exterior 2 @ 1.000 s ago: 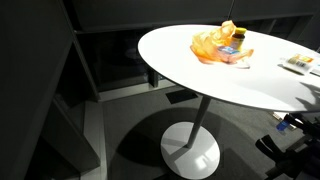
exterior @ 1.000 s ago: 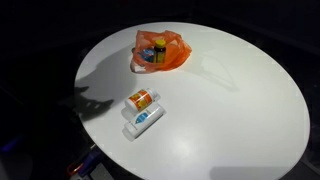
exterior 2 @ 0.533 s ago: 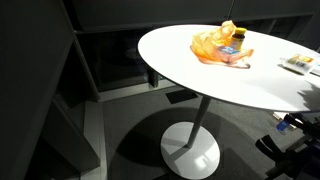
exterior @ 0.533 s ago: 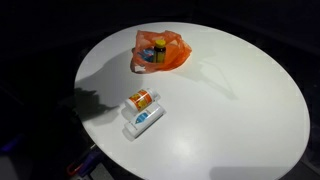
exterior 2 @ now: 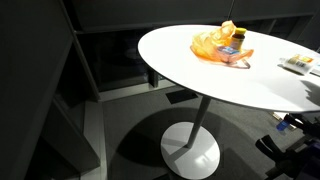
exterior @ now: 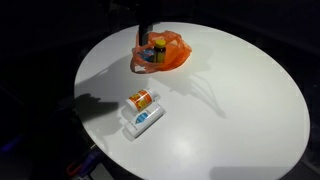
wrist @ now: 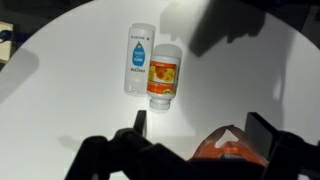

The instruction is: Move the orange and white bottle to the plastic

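The robot's gripper needs to move next to the orange and white bottle beside the white and blue bottle and close around its orange label (exterior: 143, 99) (wrist: 163, 76).
The orange and white bottle (exterior: 140, 99) lies on its side on the round white table (exterior: 240, 100), beside a white and blue bottle (exterior: 144, 118). In the wrist view the orange and white bottle (wrist: 164, 75) lies at the top, touching the white and blue bottle (wrist: 138, 60). The orange plastic bag (exterior: 158, 51) sits at the table's far side with small items in it; it also shows in an exterior view (exterior 2: 222, 45). My gripper (wrist: 200, 130) is open and empty, above the table between the bag (wrist: 232, 150) and the bottles. It shows as a dark shape (exterior: 143, 38) over the bag.
The table stands on a single white pedestal (exterior 2: 192, 150) over a dark floor. The two bottles show at the frame's right edge in an exterior view (exterior 2: 298, 64). The arm's shadow (exterior: 205, 95) falls across the tabletop.
The dark gripper has come into the exterior view above the bag. The arm's shadow on the table has shifted towards the bottles. Bottles and bag have not moved.
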Controlling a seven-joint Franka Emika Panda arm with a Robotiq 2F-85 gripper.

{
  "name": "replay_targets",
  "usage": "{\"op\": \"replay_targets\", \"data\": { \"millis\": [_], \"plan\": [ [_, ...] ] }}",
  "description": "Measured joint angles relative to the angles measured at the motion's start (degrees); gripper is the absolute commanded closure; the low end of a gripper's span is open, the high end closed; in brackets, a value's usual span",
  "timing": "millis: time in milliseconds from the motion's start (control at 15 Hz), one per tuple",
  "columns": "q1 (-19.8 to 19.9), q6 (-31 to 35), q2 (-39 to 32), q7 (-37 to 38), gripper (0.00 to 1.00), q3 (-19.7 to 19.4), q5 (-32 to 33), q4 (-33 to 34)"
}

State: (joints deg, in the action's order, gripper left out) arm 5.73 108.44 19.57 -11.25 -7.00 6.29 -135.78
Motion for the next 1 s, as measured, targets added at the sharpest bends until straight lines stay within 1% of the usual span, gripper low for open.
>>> {"op": "replay_targets", "data": {
  "millis": [133,467,600,1000],
  "plan": [
    [0.42,2.05,-0.37,1.39,0.0,-0.04,0.0,-2.61],
    [1.89,11.74,-0.54,3.84,0.0,-0.55,0.0,-9.95],
    [2.44,14.38,-0.55,4.25,0.0,-0.99,0.0,-11.94],
    [2.58,14.96,-0.11,4.25,0.0,-1.57,-0.03,-12.37]
  ]
}}
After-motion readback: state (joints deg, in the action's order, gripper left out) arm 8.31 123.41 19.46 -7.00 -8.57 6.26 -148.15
